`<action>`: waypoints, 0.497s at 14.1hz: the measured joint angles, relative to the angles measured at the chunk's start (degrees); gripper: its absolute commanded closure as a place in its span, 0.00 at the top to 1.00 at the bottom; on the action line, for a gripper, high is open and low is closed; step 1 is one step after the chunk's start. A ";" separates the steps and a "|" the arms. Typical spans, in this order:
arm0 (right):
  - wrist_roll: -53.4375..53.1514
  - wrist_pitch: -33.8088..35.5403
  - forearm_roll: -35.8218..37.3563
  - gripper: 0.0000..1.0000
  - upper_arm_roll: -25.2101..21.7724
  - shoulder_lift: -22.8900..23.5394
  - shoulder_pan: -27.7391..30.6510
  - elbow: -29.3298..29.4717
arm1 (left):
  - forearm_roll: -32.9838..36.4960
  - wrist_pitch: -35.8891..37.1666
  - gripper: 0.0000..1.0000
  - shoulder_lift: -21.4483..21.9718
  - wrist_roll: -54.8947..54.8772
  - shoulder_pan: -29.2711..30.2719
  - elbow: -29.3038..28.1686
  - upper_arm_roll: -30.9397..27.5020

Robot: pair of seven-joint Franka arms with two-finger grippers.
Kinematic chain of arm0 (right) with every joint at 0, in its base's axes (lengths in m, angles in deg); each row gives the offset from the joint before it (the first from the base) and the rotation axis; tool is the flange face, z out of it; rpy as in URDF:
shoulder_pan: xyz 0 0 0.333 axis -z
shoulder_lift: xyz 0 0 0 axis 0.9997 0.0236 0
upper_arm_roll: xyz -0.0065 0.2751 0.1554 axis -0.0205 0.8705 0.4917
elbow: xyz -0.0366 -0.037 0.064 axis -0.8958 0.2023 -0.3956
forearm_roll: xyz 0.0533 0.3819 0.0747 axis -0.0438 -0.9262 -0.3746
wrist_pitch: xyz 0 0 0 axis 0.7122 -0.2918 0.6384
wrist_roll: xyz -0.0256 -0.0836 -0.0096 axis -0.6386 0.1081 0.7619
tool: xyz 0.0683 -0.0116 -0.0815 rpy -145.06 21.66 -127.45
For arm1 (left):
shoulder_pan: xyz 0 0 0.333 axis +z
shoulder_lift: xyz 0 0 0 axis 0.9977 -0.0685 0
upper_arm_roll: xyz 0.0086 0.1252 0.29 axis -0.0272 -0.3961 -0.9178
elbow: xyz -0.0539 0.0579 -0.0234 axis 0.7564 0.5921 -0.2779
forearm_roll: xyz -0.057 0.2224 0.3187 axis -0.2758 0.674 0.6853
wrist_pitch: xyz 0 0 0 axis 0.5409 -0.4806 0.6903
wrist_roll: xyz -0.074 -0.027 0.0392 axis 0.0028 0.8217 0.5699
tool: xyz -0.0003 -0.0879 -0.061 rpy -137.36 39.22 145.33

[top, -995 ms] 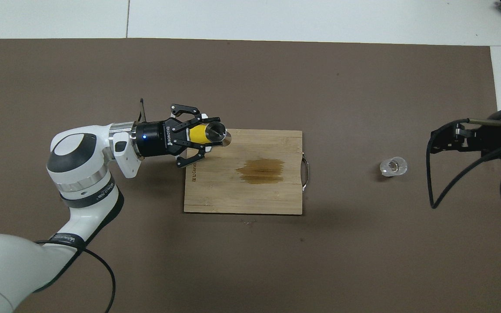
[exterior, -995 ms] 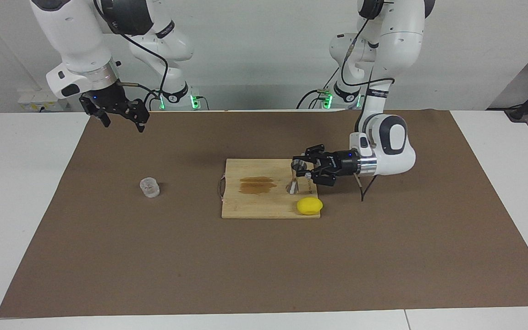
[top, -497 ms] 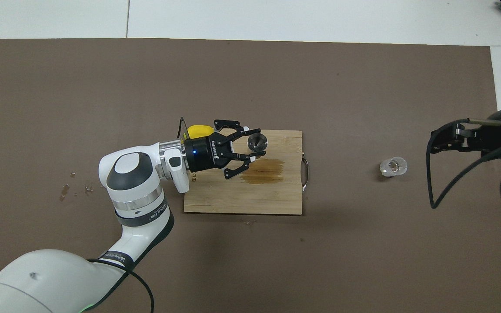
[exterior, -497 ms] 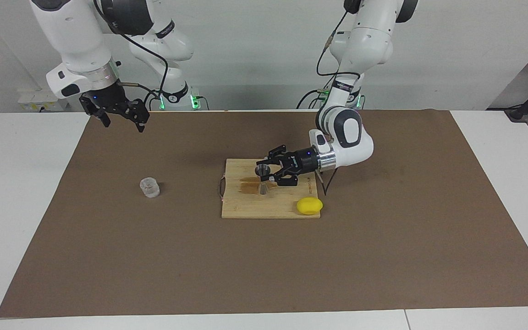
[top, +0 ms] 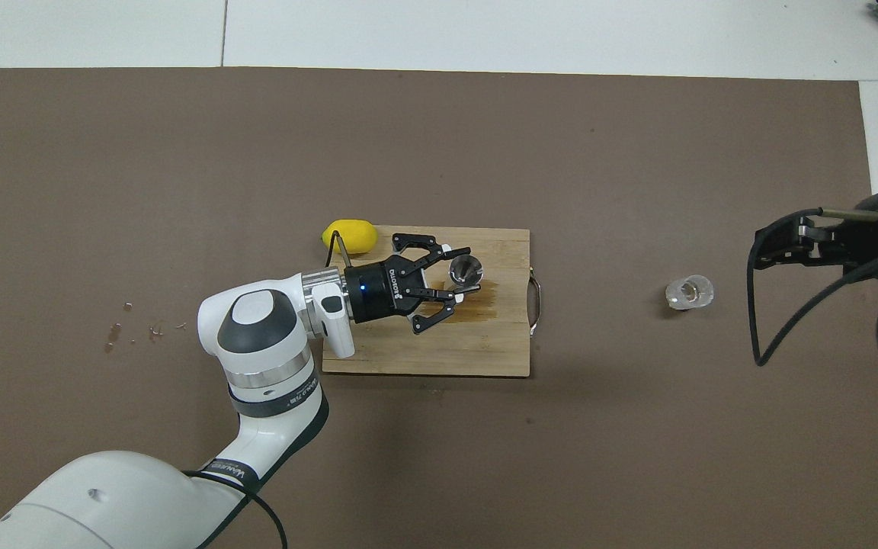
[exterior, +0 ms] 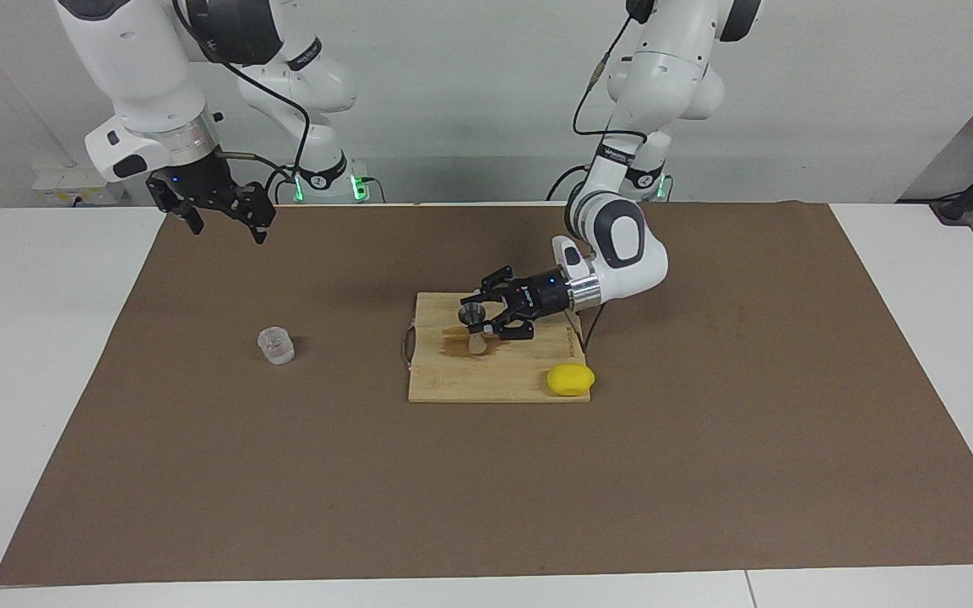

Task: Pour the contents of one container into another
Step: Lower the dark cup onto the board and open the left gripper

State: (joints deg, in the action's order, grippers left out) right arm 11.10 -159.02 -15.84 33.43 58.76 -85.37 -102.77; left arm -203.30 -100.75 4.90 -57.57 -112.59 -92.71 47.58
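My left gripper is going to set something down, the silver jigger. It will go on the brown stain on the wooden cutting board (top: 465,287).
The silver hourglass-shaped jigger (exterior: 472,316) stands upright in my left gripper (exterior: 481,326), which is shut on its waist, low over the wooden cutting board (exterior: 453,384). From above the jigger (top: 464,268) shows its dark inside, with the left gripper (top: 456,277) beside a brown stain (top: 485,294). I cannot tell whether its base touches the board. The small clear textured cup (exterior: 275,345) stands on the brown mat toward the right arm's end, also in the overhead view (top: 689,291). My right gripper (exterior: 225,221) waits open and empty in the air, over the mat near the cup.
A yellow lemon (exterior: 571,379) lies at the board's corner farthest from the robots, toward the left arm's end, also in the overhead view (top: 349,235). The board (top: 424,358) has a wire handle (top: 536,305). Small drops (top: 115,332) lie on the mat.
My left gripper has carried the jigger from the board's edge near the lemon to over the stained middle, turning it upright. The right arm and the cup have not moved.
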 measured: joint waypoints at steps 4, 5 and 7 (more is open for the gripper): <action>0.00 0.00 0.00 0.99 0.00 0.00 0.00 0.00 | -2.73 -0.04 0.05 -0.33 -3.07 -0.73 -0.32 0.00; 0.00 0.00 0.00 0.99 0.00 0.00 0.00 0.00 | -2.95 -0.04 0.05 -0.54 -3.71 -0.76 -0.38 0.00; 0.00 0.00 0.00 0.99 0.00 0.00 0.00 0.00 | -3.15 0.06 0.05 -1.19 -4.80 -0.78 -0.40 0.00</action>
State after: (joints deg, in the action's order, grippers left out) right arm 11.10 -159.02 -15.84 33.43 58.76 -85.37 -102.77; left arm -206.45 -100.69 3.71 -62.36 -113.37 -93.11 47.58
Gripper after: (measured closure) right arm 0.004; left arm 0.485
